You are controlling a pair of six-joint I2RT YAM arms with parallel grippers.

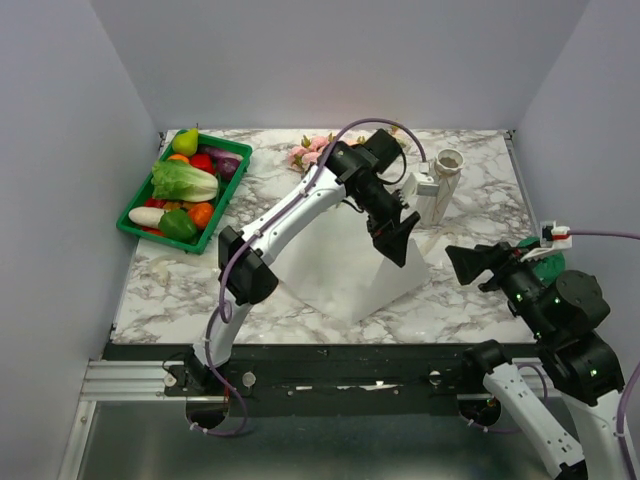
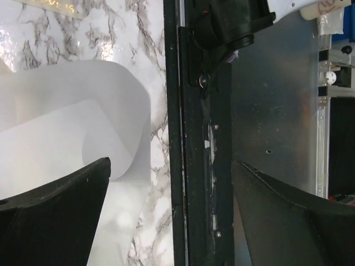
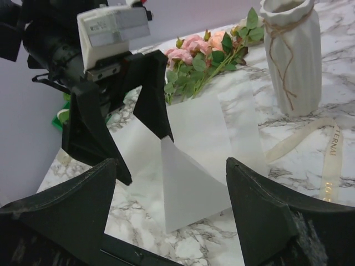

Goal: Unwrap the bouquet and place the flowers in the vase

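Observation:
The robot's left gripper needs to next move to the white paper's back edge (image 1: pixel 331 213), beside the flowers' stem ends, and close there to pull the paper away.
The bouquet lies apart in pieces. Its flowers (image 1: pixel 312 150), pink and peach roses with green leaves (image 3: pixel 205 58), lie on the marble at the back, beside the white paper (image 1: pixel 345 275). The paper (image 3: pixel 199 160) is spread flat with one fold standing up in a peak. The cream vase (image 1: pixel 445 185) stands upright at the back right (image 3: pixel 291 61). My left gripper (image 1: pixel 392 245) hangs open over the paper (image 2: pixel 66 122), jaws wide with nothing between them (image 2: pixel 171 162); the raised fold reaches one fingertip (image 3: pixel 165 136). My right gripper (image 1: pixel 458 262) is open and empty, facing the paper from the right (image 3: pixel 172 162).
A cream ribbon (image 3: pixel 327 160) lies loose on the marble in front of the vase. A green tray (image 1: pixel 135 228) of toy vegetables sits at the back left. A dark green thing (image 1: pixel 547 264) shows behind the right arm. The table's black front edge (image 2: pixel 172 111) runs below the left gripper.

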